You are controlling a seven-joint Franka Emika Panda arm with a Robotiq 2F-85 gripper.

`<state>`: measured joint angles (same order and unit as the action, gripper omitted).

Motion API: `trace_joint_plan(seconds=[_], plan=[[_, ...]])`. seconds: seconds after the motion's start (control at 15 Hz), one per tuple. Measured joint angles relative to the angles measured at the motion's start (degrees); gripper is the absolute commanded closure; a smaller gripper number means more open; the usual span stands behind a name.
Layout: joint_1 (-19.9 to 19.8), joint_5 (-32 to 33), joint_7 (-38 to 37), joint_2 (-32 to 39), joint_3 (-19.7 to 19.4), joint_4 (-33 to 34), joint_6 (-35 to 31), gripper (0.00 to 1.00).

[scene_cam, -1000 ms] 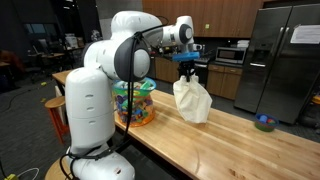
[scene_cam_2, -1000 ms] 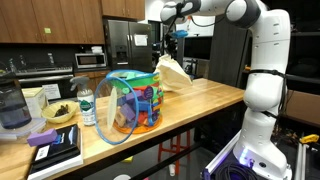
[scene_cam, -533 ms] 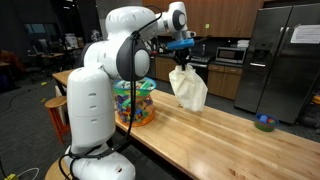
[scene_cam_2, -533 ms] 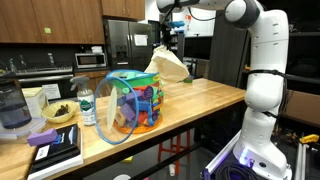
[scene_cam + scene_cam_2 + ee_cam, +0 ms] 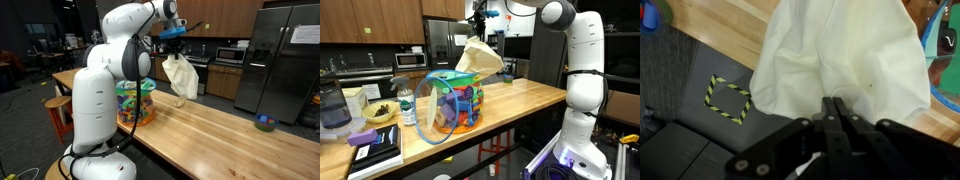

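Observation:
Next, my gripper releases the cream cloth, which hangs beside and above the basket now, over the far rim of the colourful mesh basket (image 5: 148,83).
My gripper (image 5: 176,40) is shut on the top of a cream cloth (image 5: 181,76) and holds it in the air above the wooden counter (image 5: 230,135). The cloth hangs down from the fingers, just beside and above a colourful mesh basket (image 5: 135,103). In the other exterior view the gripper (image 5: 477,30) holds the cloth (image 5: 480,58) right above the basket (image 5: 455,102). In the wrist view the closed fingers (image 5: 837,108) pinch the cloth (image 5: 840,55), which fills most of the picture; the basket's rim (image 5: 948,40) shows at the right edge.
A small bowl (image 5: 264,123) sits at the counter's far end. Near the basket stand a plastic bottle (image 5: 407,108), a bowl (image 5: 379,113), a blender jar (image 5: 331,105) and books (image 5: 375,148). A fridge (image 5: 280,60) and cabinets stand behind. A stool (image 5: 55,105) is beside the robot base.
My gripper has lifted the cloth higher and carried it sideways along the counter toward the basket. The cloth now hangs clear of the counter top.

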<state>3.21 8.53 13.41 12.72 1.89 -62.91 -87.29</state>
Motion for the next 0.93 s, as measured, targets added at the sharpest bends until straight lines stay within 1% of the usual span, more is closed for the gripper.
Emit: trace_joint_plan(seconds=[0.27,0.53,0.73,0.93], plan=[[1.9,0.3,1.0,0.1,1.1,3.9,0.8,0.99],[3.6,1.7,2.5,-0.7,2.1,6.1,0.0,0.99],[4.8,2.9,4.3,-3.2,2.9,5.6,-5.2,0.99],[6.1,4.1,6.8,-7.7,4.4,1.7,-11.9,0.99]])
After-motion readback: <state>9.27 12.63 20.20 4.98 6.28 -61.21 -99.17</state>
